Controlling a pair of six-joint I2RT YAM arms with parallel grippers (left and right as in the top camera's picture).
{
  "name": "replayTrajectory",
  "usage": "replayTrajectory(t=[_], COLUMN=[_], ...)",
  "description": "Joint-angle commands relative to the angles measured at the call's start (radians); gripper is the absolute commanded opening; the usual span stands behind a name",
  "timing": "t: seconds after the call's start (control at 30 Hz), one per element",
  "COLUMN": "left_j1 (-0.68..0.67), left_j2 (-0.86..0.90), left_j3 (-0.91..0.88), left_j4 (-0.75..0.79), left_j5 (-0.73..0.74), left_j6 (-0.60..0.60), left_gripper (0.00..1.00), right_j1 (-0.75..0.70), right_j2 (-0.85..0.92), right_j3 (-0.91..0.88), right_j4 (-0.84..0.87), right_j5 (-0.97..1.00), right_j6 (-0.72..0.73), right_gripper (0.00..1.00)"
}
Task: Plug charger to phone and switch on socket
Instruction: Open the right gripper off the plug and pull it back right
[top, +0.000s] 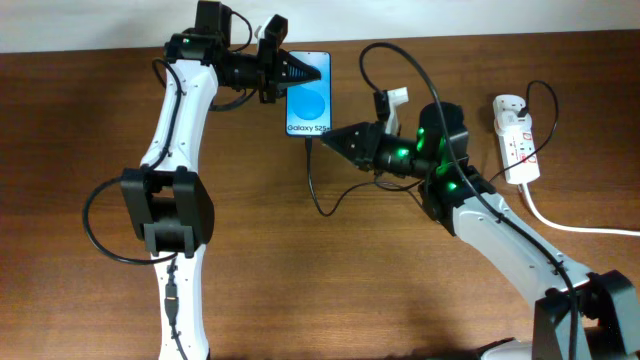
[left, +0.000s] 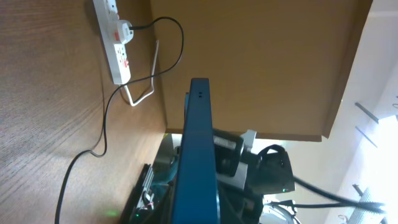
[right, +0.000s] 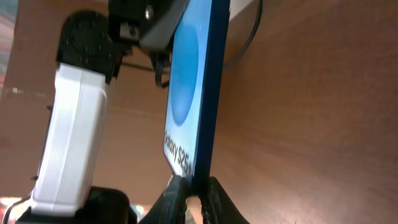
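Observation:
My left gripper should release the phone on the bare table (top: 285, 164) between my left arm and the cable of the charger.
The phone (top: 308, 95) shows its blue screen with the "Galaxy S25" text at the back middle of the table. My left gripper (top: 292, 70) is shut on its upper left edge. The left wrist view shows the phone edge-on (left: 198, 155) between the jaws (left: 196, 211). My right gripper (top: 332, 138) is at the phone's bottom right corner. In the right wrist view its fingers (right: 194, 190) pinch the phone's lower end (right: 186, 93). The charger cable (top: 318, 195) runs down from the phone's bottom edge and loops under the right arm. The socket (top: 517, 140) lies at the right.
A white charger plug (top: 510, 105) sits in the socket, also seen in the left wrist view (left: 124, 30) on the strip (left: 115, 43). The thick white cord (top: 570, 225) trails off to the right edge. The black cable (left: 102, 124) crosses the table.

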Motion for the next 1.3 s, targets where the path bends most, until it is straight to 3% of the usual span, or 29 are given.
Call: replayTrajectory(t=[0.0,0.17,0.33,0.5,0.57,0.77,1.03,1.27], left_j1=[0.002,0.005,0.01,0.013,0.013,0.013,-0.005,-0.009], left_j2=[-0.008,-0.008,-0.008,-0.008,-0.008,-0.008,-0.008,-0.006], left_j3=[0.012,0.012,0.012,0.012,0.012,0.012,0.0,-0.153], left_j4=[-0.008,-0.001,0.006,-0.013,-0.039,-0.166,-0.314,-0.25], left_j5=[0.082,0.031,-0.01,-0.029,-0.073,-0.272,-0.54,-0.549], left_j6=[-0.008,-0.005,0.099,0.388,0.452,0.634,0.675,0.574], left_gripper=[0.0,0.0,0.0,0.0,0.0,0.0,0.0,0.0], right_j1=[-0.021,-0.021,-0.029,-0.084,-0.102,-0.14,-0.14,-0.139], right_j2=[0.01,0.01,0.01,0.01,0.01,0.01,0.01,0.01], right_j3=[0.021,0.02,0.02,0.02,0.02,0.02,0.02,0.02], right_j4=[0.001,0.001,-0.092,-0.275,-0.314,-0.402,-0.513,-0.62], right_j5=[0.071,0.051,0.041,0.04,0.04,0.033,0.049,0.053], right_j6=[-0.006,-0.033,-0.119,-0.244,-0.262,-0.34,-0.399,-0.475], right_gripper=[0.17,0.32,0.42,0.55,0.63,0.66,0.66,0.71])
